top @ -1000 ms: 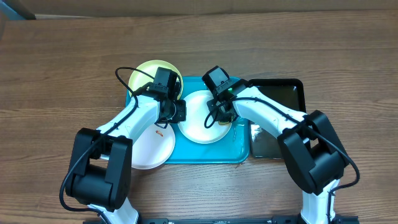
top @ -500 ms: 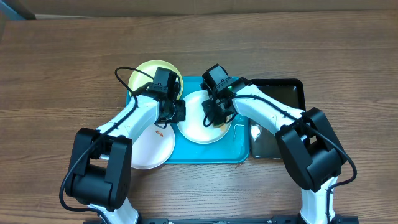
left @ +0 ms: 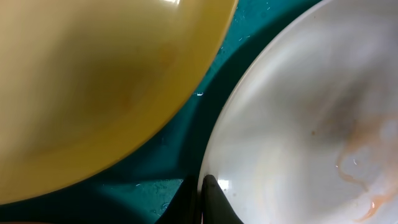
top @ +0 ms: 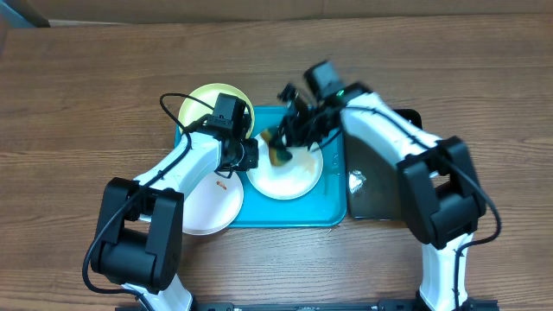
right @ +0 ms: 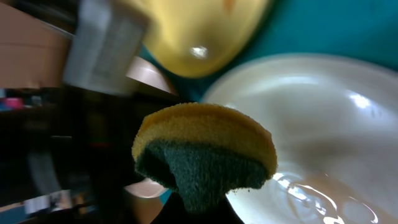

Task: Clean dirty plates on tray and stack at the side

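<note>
My right gripper is going to put the dark green sponge down in the middle of the black tray [top: 387, 162].
On the turquoise tray [top: 298, 214] lies a white plate [top: 289, 177] with wet orange smears [left: 364, 165]. My left gripper [top: 248, 155] is shut on that plate's left rim, fingertips [left: 211, 190] pinching its edge. My right gripper [top: 289, 138] hovers over the plate's far edge, shut on a yellow and dark green sponge [right: 205, 149]. A pale yellow-green plate [top: 207, 105] leans on the tray's far left corner. Another white plate [top: 203, 209] with an orange speck sits at the tray's left side, under my left arm.
A black tray [top: 384, 181] lies right of the turquoise one, with a small bright reflection near its left edge. Bare wooden tabletop [top: 86, 104] surrounds both trays.
My right arm swung up and back with the sponge, from the plate's right part toward its far rim. The left gripper kept its hold and did not move.
</note>
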You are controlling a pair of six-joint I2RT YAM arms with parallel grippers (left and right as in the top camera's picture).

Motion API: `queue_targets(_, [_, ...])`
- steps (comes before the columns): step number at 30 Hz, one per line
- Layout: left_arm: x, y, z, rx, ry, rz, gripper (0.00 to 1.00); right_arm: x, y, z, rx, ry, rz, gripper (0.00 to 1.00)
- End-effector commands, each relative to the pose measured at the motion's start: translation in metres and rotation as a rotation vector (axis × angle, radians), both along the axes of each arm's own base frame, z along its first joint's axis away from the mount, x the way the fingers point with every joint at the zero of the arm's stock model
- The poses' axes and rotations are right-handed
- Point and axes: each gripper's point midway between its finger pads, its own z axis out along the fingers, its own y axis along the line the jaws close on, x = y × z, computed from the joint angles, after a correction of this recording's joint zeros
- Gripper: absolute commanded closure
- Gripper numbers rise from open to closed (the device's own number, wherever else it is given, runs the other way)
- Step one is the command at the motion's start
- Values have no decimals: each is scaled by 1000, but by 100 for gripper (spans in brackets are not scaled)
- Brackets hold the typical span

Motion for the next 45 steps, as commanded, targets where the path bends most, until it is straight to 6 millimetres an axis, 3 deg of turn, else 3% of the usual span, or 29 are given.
queue_targets(1, [-3,-1,-5,5,12,-22,94,11,-8,63,196,2,8,96])
queue_targets(5, [-3,-1,-5,5,12,-22,92,23,-55,59,89,31,-101,96])
queue_targets(10, [-3,-1,-5,4,10,-22,84,19,-135,26,-174,130,-230,96])
queue_targets(15, [-2,-1,-5,3,8,-22,84,9,-200,-1,-443,194,-318,96])
queue_targets(22, [-2,-1,-5,3,8,-22,83,-10,-262,-30,-796,278,-470,96])
queue_targets(29, [-3,-1,-5,4,13,-22,86,-16,-266,-49,-820,290,-494,96])
queue_targets(33, [-3,-1,-5,4,13,-23,87,-17,-266,-50,-818,298,-491,77])
queue_targets(35, [-3,-1,-5,4,12,-23,84,-21,-261,-48,-793,319,-484,74])
queue_targets(38, [-3,-1,-5,4,12,-23,76,-23,-255,-41,-765,343,-476,66])
queue_targets(45, [-6,-1,-6,7,24,-25,78,-1,-275,1,-742,319,-547,61])
